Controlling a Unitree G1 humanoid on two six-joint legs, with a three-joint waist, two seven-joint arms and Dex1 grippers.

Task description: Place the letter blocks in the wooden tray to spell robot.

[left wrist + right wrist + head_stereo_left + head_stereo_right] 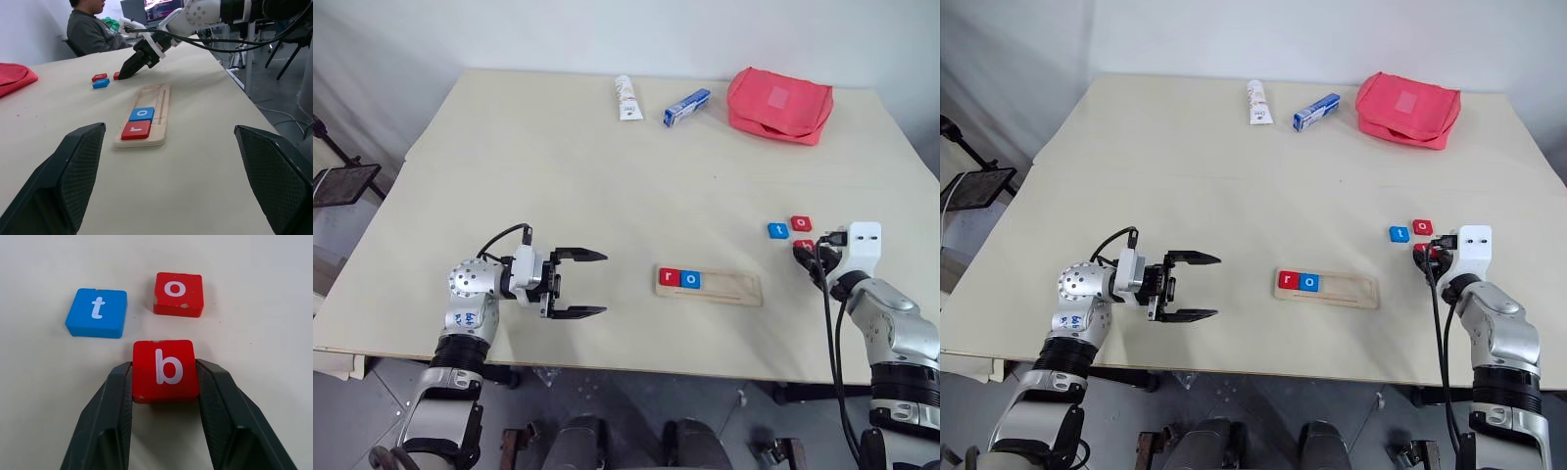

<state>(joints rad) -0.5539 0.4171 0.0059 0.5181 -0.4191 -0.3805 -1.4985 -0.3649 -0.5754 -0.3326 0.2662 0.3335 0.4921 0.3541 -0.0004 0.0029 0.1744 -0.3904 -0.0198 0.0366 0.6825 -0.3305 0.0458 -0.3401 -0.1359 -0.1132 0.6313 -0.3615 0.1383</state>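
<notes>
My right gripper is covering the side of the "b" block that must meet the blue "o", so next I put the "b" block down and grip its top and bottom (163, 342).
The wooden tray (734, 287) lies near the table's front edge, with a red "r" block (668, 278) and a blue "o" block (691, 280) at its left end. To its right, on the table, lie a blue "t" block (97, 312) and a red "o" block (178, 293). Just in front of them sits a red "b" block (165, 369). My right gripper (164, 367) is shut on it, a finger pressed to each side. My left gripper (605, 283) hovers open left of the tray, pointing toward it, with nothing between its fingers.
A white tube (627, 98), a blue-and-white box (686, 108) and a red pouch (778, 105) lie along the table's far edge. A person (90, 27) sits beyond the table's right side. The table's front edge runs close below the tray.
</notes>
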